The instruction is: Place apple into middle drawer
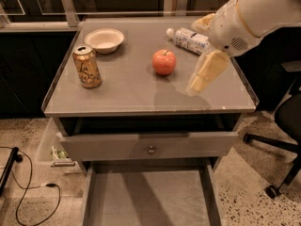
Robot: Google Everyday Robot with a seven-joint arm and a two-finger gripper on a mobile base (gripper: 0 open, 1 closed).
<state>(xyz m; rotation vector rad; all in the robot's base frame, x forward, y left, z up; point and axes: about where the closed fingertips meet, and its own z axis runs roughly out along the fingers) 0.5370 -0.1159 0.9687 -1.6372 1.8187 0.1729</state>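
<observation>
The robot's gripper should next go to the red-orange apple on top of the grey cabinet and close around the apple's middle (164, 62).
The red-orange apple (164, 61) sits upright on the grey cabinet top (127, 88), right of centre. My gripper (198, 56) hangs above the top just right of the apple, apart from it, open and empty. One cream finger (207, 72) points down and left toward the top; the other shows near the bottle. The middle drawer (146, 197) is pulled out at the bottom front, its flat grey floor bare. Above it, the drawer front with the round knob (151, 149) stands slightly out.
A gold can (87, 66) stands at the left of the top, a white bowl (104, 39) behind it. A plastic bottle (188, 39) lies at the back right, beside my arm. An office chair (287, 121) is on the right; cables (28, 192) lie on the floor at left.
</observation>
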